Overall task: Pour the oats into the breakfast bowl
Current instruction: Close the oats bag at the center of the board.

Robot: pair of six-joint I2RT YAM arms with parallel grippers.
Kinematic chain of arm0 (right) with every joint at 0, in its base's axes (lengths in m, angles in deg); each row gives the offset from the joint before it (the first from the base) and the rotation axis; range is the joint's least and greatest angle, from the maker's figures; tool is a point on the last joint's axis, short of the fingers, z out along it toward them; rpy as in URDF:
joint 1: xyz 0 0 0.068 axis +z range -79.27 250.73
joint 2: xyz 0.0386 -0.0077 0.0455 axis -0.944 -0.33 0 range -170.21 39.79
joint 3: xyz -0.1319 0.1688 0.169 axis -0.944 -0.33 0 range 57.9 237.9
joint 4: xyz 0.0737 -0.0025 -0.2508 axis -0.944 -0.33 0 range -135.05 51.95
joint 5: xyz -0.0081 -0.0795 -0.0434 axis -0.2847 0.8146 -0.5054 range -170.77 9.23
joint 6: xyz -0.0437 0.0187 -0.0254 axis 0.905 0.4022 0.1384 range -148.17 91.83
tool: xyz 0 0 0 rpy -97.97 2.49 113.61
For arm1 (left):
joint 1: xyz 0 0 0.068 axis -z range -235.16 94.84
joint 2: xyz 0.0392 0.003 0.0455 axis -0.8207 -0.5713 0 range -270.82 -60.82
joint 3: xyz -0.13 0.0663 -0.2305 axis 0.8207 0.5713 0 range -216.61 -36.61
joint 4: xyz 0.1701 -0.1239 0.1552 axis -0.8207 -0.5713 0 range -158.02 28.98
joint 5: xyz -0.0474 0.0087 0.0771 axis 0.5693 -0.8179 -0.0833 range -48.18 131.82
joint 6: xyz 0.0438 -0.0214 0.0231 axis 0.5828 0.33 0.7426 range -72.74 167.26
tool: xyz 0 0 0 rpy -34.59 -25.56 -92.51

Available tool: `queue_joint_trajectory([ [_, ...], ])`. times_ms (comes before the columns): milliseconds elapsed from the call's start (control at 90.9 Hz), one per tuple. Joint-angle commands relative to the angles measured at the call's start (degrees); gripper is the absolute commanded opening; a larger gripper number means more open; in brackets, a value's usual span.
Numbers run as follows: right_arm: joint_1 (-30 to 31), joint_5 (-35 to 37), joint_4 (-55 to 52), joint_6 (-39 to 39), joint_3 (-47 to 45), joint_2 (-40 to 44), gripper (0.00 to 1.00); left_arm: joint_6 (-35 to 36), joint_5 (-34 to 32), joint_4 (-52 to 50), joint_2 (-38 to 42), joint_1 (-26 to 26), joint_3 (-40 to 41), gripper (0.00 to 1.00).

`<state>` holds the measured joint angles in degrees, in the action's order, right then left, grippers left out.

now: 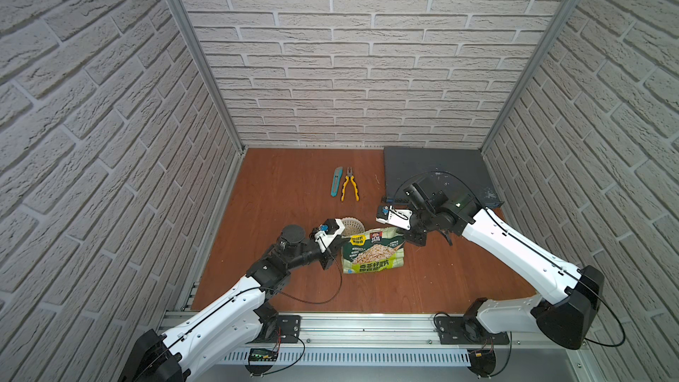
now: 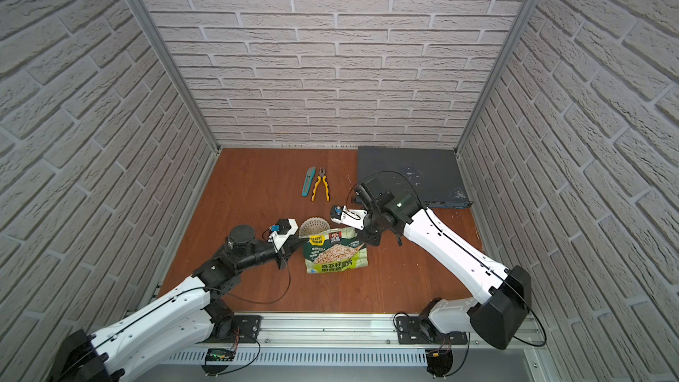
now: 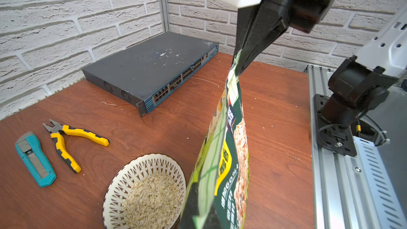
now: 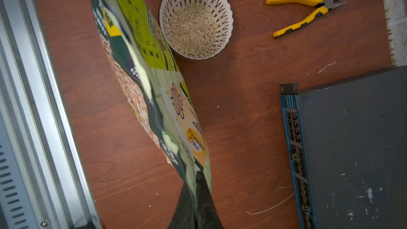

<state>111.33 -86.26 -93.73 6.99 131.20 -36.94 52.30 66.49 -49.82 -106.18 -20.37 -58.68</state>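
Next, my right gripper opens and moves toward my left gripper to pinch the middle [image 1: 374, 230], as it pinches only the end of the pouch's wavy top edge.
The green oats pouch [image 1: 373, 255] hangs upright over the wooden table, stretched between both grippers. My left gripper [image 1: 341, 242] is shut on its upper left corner; its fingertips show at the bottom edge of the left wrist view. My right gripper [image 4: 195, 179] is shut on the upper right corner, black fingers pinching the film, and it shows as the right gripper [image 3: 239, 67] in the left wrist view. Just behind the pouch stands the white lattice breakfast bowl [image 4: 226, 18], with a heap of pale oats [image 4: 191, 27] in it. The pouch half hides the bowl [image 1: 352, 224] in both top views.
Yellow-handled pliers [image 1: 349, 187] and a teal utility knife [image 1: 336, 181] lie behind the bowl. A dark grey network switch [image 1: 437, 170] fills the back right corner. An aluminium rail [image 1: 363, 328] with the arm bases runs along the table's front edge. Brick walls enclose three sides.
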Motion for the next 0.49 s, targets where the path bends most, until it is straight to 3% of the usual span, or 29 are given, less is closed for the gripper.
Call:
queue_joint_trajectory([
  [0,-0.58,3.21,-2.32,-0.14,-0.86,1.89,0.03,0.21,-0.24,4.18,0.85,-0.66,-1.05,0.00],
  [77,-0.65,4.78,-2.16,-0.33,-1.24,2.34,0.20,0.20,-0.38,4.10,0.94,-0.65,-1.05,0.00],
  [110,-0.76,5.18,-2.15,-0.33,-1.31,2.56,0.22,0.21,-0.42,4.14,0.96,-0.66,-1.02,0.00],
  [143,-0.78,5.38,-2.20,-0.35,-1.39,2.70,0.19,0.17,-0.42,4.17,0.98,-0.61,-0.97,0.00],
  [198,-0.86,5.49,-2.44,-0.35,-1.33,2.87,0.05,0.17,-0.56,4.09,1.10,-0.62,-0.96,0.00],
  [308,-0.87,5.54,-2.32,-0.63,-1.36,3.22,0.04,0.19,-0.78,4.09,1.47,-0.74,-0.93,0.00],
  [407,-0.85,3.67,-1.50,-1.17,-0.78,3.34,0.26,0.07,-0.92,4.09,1.70,-0.72,-0.79,0.00],
  [484,-0.83,-0.27,-0.27,-1.20,-0.47,3.22,0.33,0.02,-0.80,4.17,1.76,-0.69,-0.79,0.13],
])
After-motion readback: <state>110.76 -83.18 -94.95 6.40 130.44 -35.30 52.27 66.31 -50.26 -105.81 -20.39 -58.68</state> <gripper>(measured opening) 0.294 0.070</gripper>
